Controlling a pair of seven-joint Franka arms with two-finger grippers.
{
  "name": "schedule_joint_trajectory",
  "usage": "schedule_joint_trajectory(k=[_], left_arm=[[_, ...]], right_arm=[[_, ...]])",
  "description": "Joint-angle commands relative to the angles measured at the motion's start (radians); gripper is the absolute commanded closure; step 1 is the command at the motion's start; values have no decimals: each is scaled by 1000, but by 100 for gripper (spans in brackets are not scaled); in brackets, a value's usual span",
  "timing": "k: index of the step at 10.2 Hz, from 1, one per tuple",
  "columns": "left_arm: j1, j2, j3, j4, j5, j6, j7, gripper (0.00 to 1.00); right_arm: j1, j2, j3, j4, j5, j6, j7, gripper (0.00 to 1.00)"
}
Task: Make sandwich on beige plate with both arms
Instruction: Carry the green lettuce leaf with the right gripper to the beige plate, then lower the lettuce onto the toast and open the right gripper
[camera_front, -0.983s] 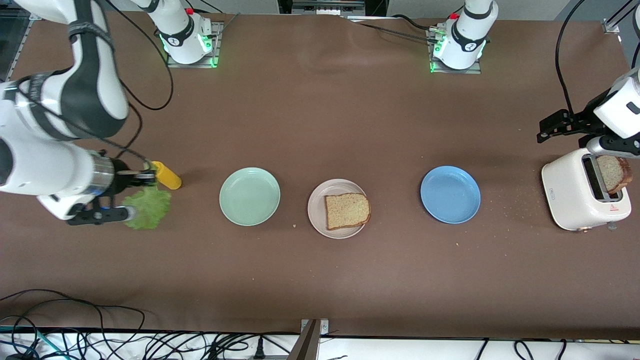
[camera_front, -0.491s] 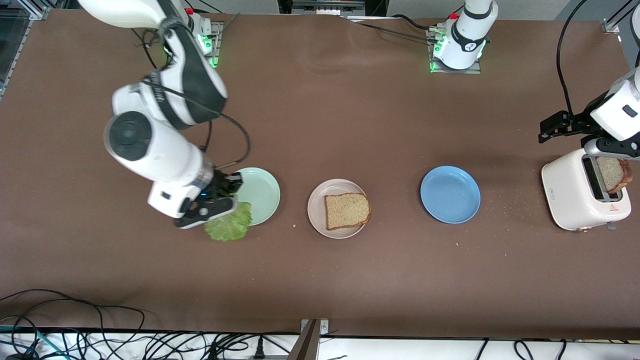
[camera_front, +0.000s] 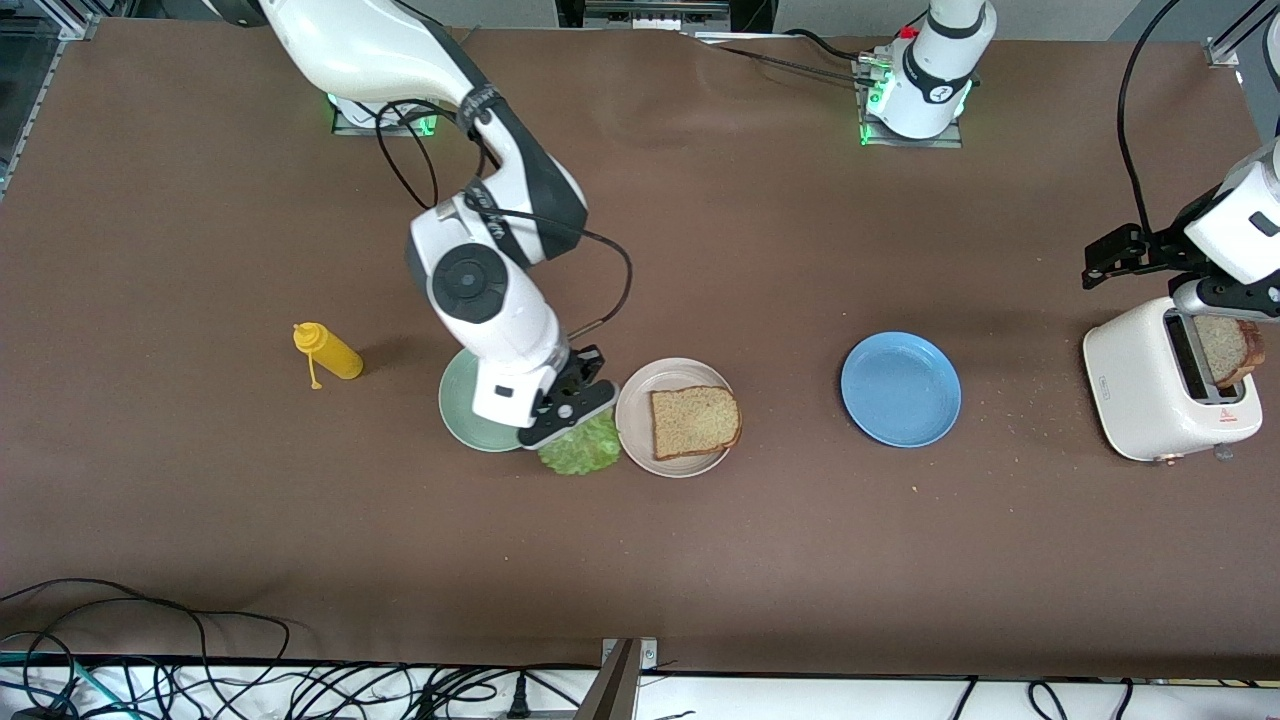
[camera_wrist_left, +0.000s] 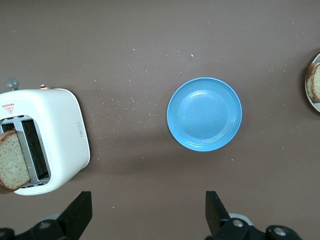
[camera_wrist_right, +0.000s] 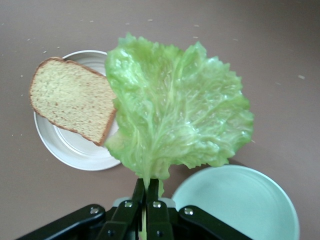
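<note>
My right gripper needs to let go of the lettuce leaf on top of the bread slice (camera_front: 697, 434) (camera_wrist_right: 77, 90) that lies on the beige plate.
The beige plate (camera_front: 640, 420) sits mid-table with one bread slice (camera_front: 695, 421) lying on it. My right gripper (camera_front: 570, 405) is shut on the stem of the lettuce leaf (camera_front: 582, 448), hanging between the mint-green plate and the beige plate. In the right wrist view the lettuce (camera_wrist_right: 175, 110) spreads out from the right gripper (camera_wrist_right: 148, 187) and overlaps the edge of the bread (camera_wrist_right: 72, 102) and the beige plate (camera_wrist_right: 70, 147). A second bread slice (camera_front: 1225, 348) stands in the toaster. My left gripper (camera_front: 1105, 258) waits open (camera_wrist_left: 148, 217) in the air beside the toaster, holding nothing.
The mint-green plate (camera_front: 462, 400) lies partly under the right wrist. A blue plate (camera_front: 900, 388) sits between the beige plate and the white toaster (camera_front: 1150, 390). A yellow squeeze bottle (camera_front: 328, 351) lies toward the right arm's end. Crumbs dot the table near the toaster.
The right arm carried the lettuce from beside the yellow bottle, across the mint-green plate, to the beige plate's edge. The left arm stayed put.
</note>
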Motion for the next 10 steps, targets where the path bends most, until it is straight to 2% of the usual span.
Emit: schedule_joint_trajectory(k=[1,3,6,10], left_arm=[[-3,43,-3,39,42,-26,-13,0],[-3,43,-3,39,42,-26,-9,0],[-3,43,-3,39,42,-26,-7,0],[0,43,-3,39,42,-26,-6,0]], right_arm=[[50,51,-9,25,-26,98,-80,100],[108,101,-11,27,-59,207,-117,100],[144,166,-11,27,-200,370,-144,100],[198,227,-15,28,-274,425,-140,100]])
